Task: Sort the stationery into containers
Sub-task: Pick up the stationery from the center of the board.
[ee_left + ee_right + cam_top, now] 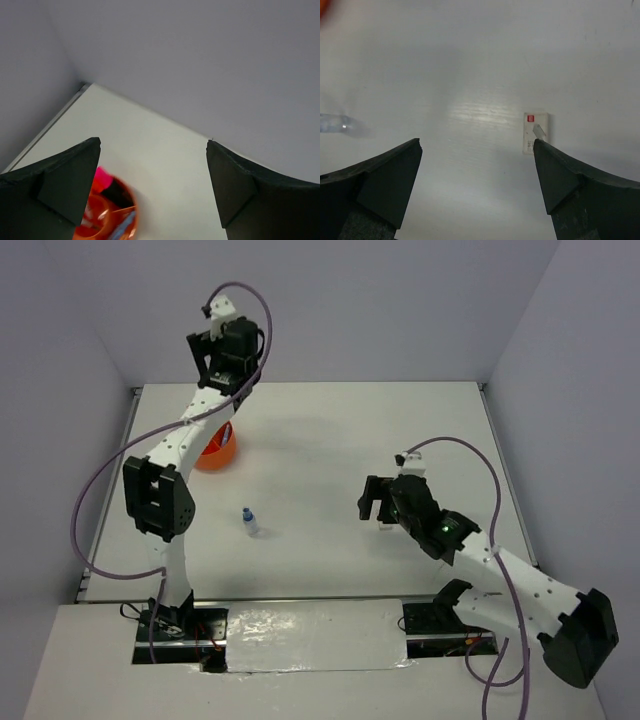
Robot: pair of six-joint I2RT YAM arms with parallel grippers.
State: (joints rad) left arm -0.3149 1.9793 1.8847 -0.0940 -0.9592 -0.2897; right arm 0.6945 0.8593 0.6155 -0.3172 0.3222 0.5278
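The robot's right gripper needs to close across the beige box's end [385, 528] [529, 146] opposite the red label, with one finger on each long side of the beige box.
The orange container [217, 453] stands at the back left of the table, partly behind my left arm. My left gripper [222, 380] hangs open above it with nothing between its fingers. In the left wrist view the left gripper [153, 141] looks down past the container [131, 216], which holds a pink-capped black highlighter [103, 178] and a light-blue piece [125, 224]. A blue-capped clear bottle [249, 522] stands on the table's middle left. My right gripper [477, 142] is open over bare table, and a small whitish box of staples [535, 132] lies just beyond its right fingertip. The bottle [332, 122] shows at the far left of that view.
White walls close the table at the back and on both sides. A purple cable loops out from each arm. The right gripper [375, 508] hovers right of the table's middle.
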